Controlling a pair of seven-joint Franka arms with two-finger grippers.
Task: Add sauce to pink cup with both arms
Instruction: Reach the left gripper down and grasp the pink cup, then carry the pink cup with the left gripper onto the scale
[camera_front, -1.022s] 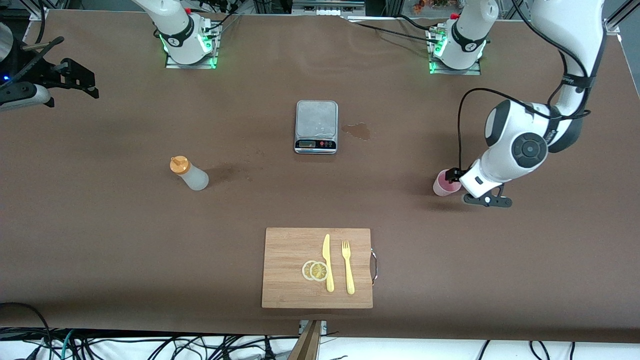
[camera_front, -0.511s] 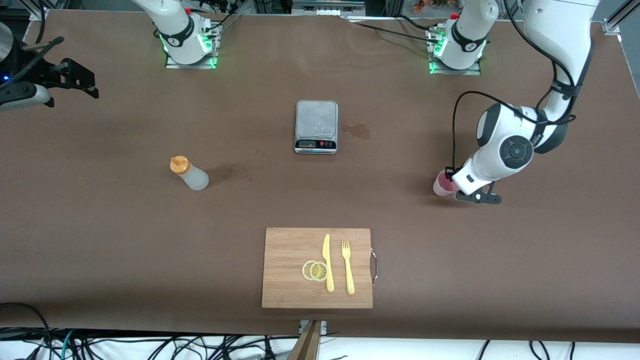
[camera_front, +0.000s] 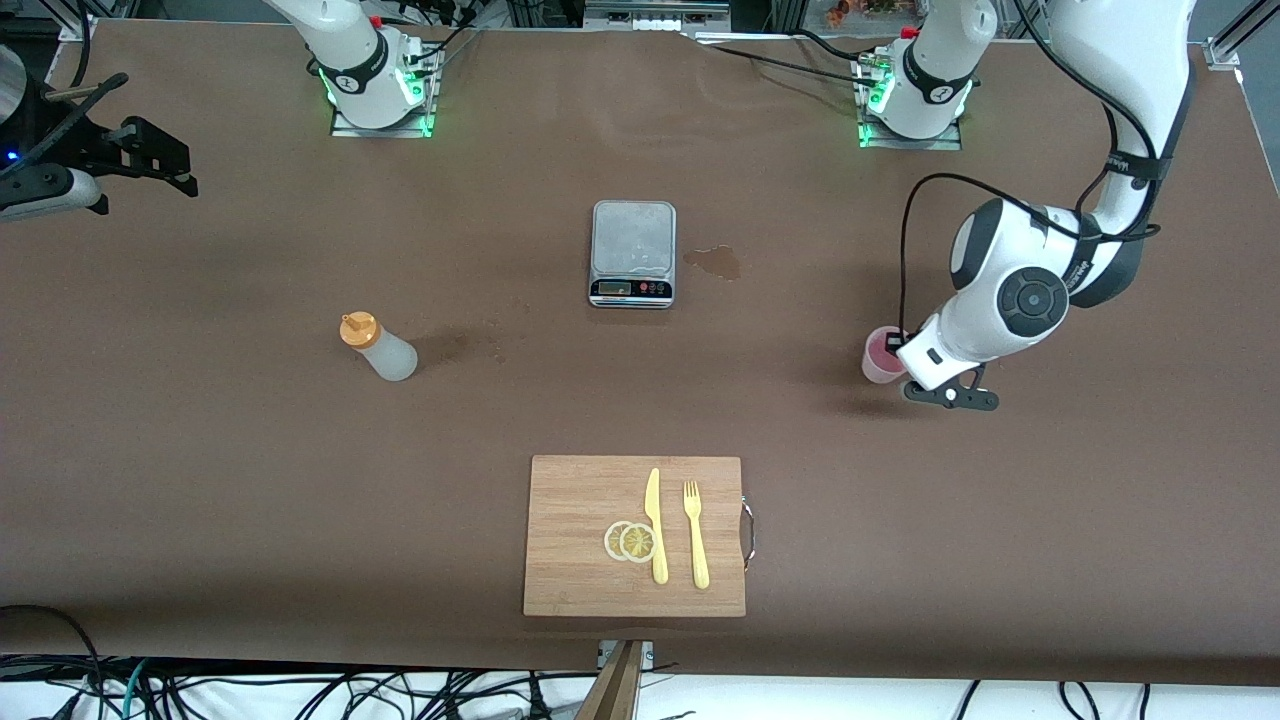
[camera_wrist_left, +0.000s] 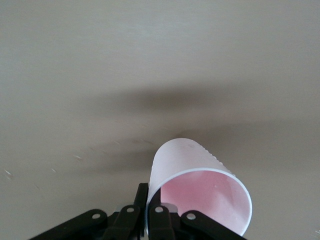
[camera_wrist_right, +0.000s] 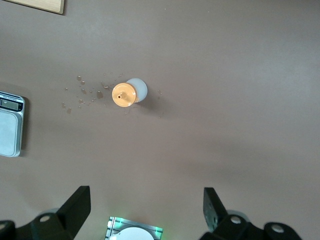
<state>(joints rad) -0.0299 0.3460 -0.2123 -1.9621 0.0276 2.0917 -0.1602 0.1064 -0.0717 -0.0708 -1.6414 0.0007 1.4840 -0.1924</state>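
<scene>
My left gripper is going to release the pink cup, now held above the open table, on the middle of the kitchen scale's silver plate (camera_front: 632, 244), setting it down there.
The pink cup (camera_front: 880, 358) (camera_wrist_left: 186, 161) is at the left arm's end of the table. My left gripper (camera_front: 901, 350) (camera_wrist_left: 148, 199) is shut on its rim, one finger inside the cup and one outside. The cup leans a little in that grip. The squeeze bottle of sauce (camera_front: 381, 349) (camera_wrist_right: 129, 92), whitish with an orange cap, stands upright toward the right arm's end. My right gripper (camera_wrist_right: 145, 206) hangs open high over the table beside the bottle, with nothing between its fingers. It shows at the upper left edge of the front view.
A kitchen scale (camera_front: 633, 252) sits mid-table with a wet stain (camera_front: 714, 261) beside it. Nearer the front camera lies a wooden cutting board (camera_front: 572, 495) with a yellow knife (camera_front: 655, 525), a fork (camera_front: 695, 533) and lemon slices (camera_front: 630, 541). Black equipment (camera_front: 95, 160) sits at the table's edge.
The left gripper's fingers closed on the cup's rim. The left hand and the cup shifted slightly toward the middle of the table. The right arm has not moved.
</scene>
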